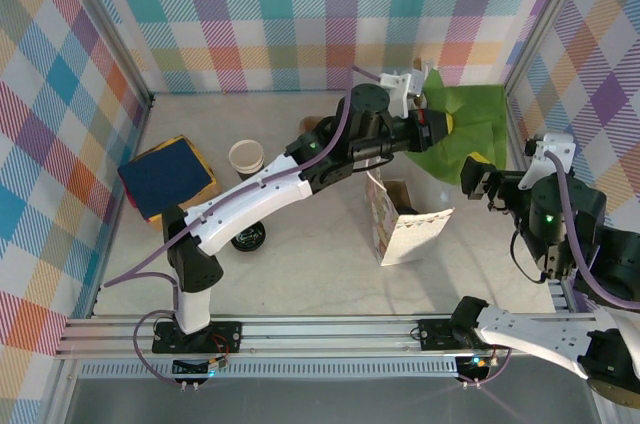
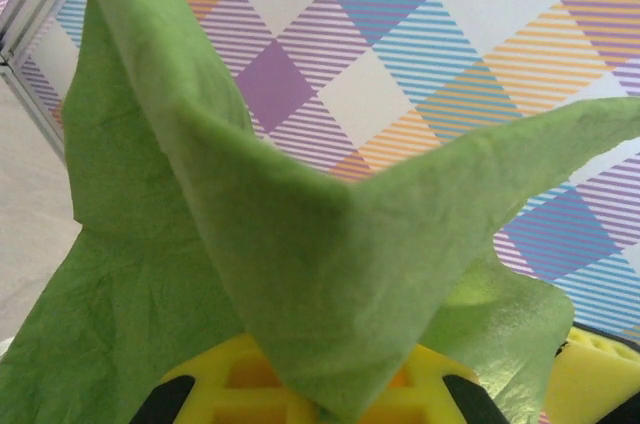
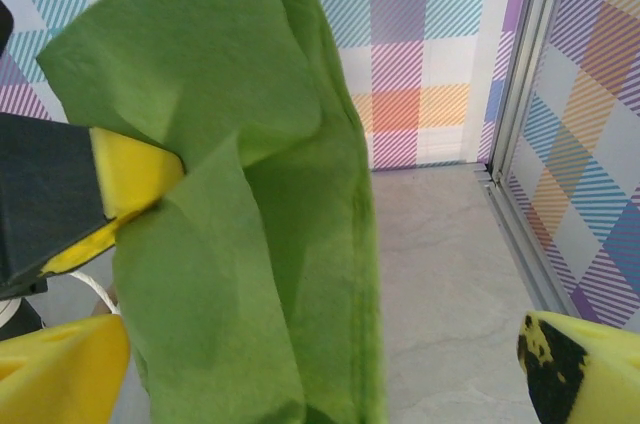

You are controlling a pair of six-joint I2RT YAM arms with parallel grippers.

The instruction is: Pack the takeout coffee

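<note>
Next, my left gripper releases the green cloth inside the opening of the white paper bag (image 1: 417, 187).
My left gripper (image 1: 447, 124) reaches to the back right and is shut on a green cloth (image 1: 478, 122), lifted off the table. In the left wrist view the cloth (image 2: 300, 204) drapes up from the yellow jaws of the left gripper (image 2: 335, 399). My right gripper (image 1: 479, 180) stands open just in front of the cloth; in its own view the cloth (image 3: 250, 244) hangs between the open fingers of the right gripper (image 3: 320, 384). The takeout coffee (image 1: 248, 238), dark with a black lid, stands at the left, partly under the left forearm. The white paper bag (image 1: 408, 227) stands open mid-table.
A lidless cup with a white rim (image 1: 246, 156) stands left of centre. A blue and yellow pad (image 1: 167, 176) lies by the left wall. Something small and brown (image 1: 310, 124) peeks out behind the left arm. Metal frame posts (image 3: 520, 94) edge the right side.
</note>
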